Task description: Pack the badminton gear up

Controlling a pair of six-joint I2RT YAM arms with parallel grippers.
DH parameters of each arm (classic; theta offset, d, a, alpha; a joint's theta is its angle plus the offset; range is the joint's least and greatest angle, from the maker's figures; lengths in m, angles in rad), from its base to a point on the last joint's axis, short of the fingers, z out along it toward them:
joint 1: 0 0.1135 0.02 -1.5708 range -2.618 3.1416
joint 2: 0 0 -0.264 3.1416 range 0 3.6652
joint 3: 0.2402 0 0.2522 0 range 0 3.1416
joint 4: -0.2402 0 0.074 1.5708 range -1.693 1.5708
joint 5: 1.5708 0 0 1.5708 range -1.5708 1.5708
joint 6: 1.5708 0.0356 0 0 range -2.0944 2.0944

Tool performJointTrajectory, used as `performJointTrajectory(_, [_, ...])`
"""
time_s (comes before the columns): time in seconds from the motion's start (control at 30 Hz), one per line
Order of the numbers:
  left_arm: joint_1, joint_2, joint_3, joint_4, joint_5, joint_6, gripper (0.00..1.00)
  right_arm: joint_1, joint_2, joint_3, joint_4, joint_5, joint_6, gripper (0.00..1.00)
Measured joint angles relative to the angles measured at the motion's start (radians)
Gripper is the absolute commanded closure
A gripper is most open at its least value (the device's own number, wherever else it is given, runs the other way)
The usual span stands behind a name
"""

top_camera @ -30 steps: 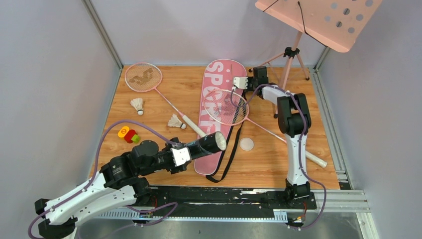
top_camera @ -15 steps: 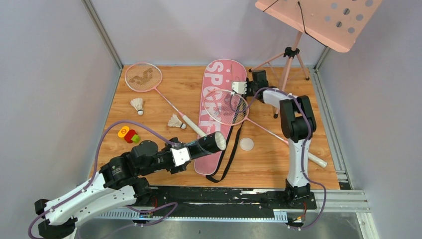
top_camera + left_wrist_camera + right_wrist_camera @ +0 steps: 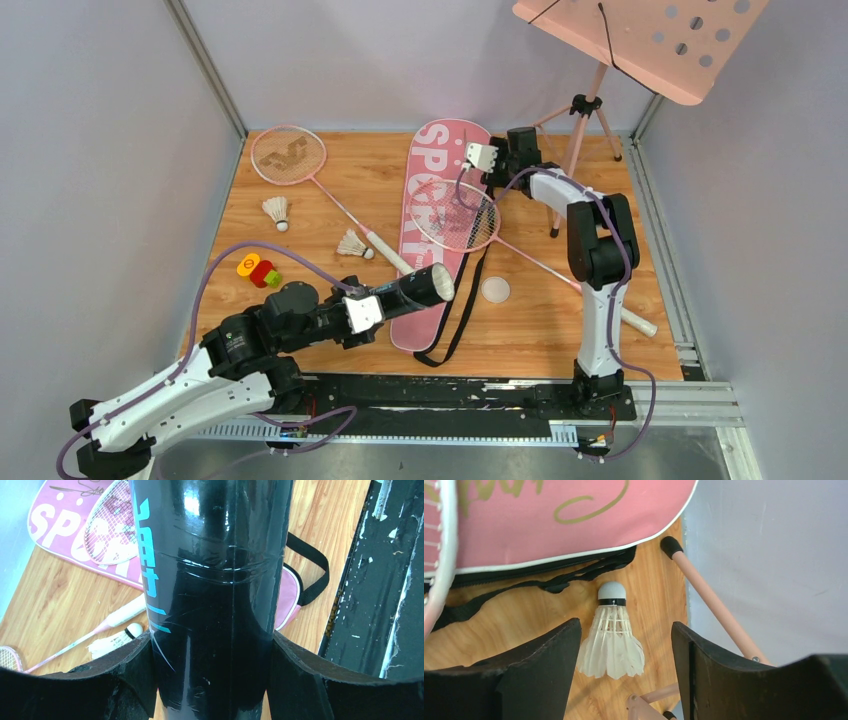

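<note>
Next, I turn my right gripper and pinch only the edge of the shuttlecock's feathers [image 3: 588, 664], because the music stand's leg runs close beside the shuttlecock.
My left gripper [image 3: 375, 305] is shut on the long black tube [image 3: 415, 290], fingers clamped on both sides of the tube [image 3: 215, 580], its open end over the pink SPORT bag [image 3: 440, 230]. My right gripper [image 3: 488, 160] stands open at the bag's far right edge. A white shuttlecock [image 3: 611, 640] lies on the wood between the gripper's [image 3: 626, 630] fingers, apart from both. One pink racket [image 3: 455, 215] rests across the bag. The other racket [image 3: 288, 155] lies far left, with two shuttlecocks [image 3: 276, 211] [image 3: 352, 244] near it.
A pink music stand [image 3: 640, 40] overhangs the back right; its leg [image 3: 709, 595] runs just right of my right fingers. A round white cap [image 3: 495, 290] lies right of the bag. A small orange, red and green toy [image 3: 258, 270] sits at the left. The bag's black strap [image 3: 465, 310] trails forward.
My right gripper's jaws have opened wide around the shuttlecock, and the hand has shifted slightly toward the back wall. The left arm and tube have not moved.
</note>
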Motion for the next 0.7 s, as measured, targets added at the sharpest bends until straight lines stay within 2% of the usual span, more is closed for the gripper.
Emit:
performJointTrajectory(0.03, [0.0,0.0,0.0,0.0,-0.001,0.0,0.58,0.0,0.002,0.011,-0.002,-0.001,0.022,0.33])
performJointTrajectory(0.07, [0.0,0.0,0.0,0.0,-0.002,0.0,0.5,0.0,0.002,0.02,-0.002,-0.005,0.047,0.33])
performJointTrajectory(0.13, [0.0,0.0,0.0,0.0,-0.003,0.0,0.48,0.0,0.002,0.032,-0.002,-0.022,0.116,0.34])
performJointTrajectory(0.4, [0.0,0.0,0.0,0.0,-0.009,0.003,0.48,0.0,0.002,0.036,-0.008,-0.039,0.377,0.39])
performJointTrajectory(0.7, [0.0,0.0,0.0,0.0,-0.008,0.003,0.47,-0.021,0.003,0.036,-0.003,-0.01,0.587,0.52])
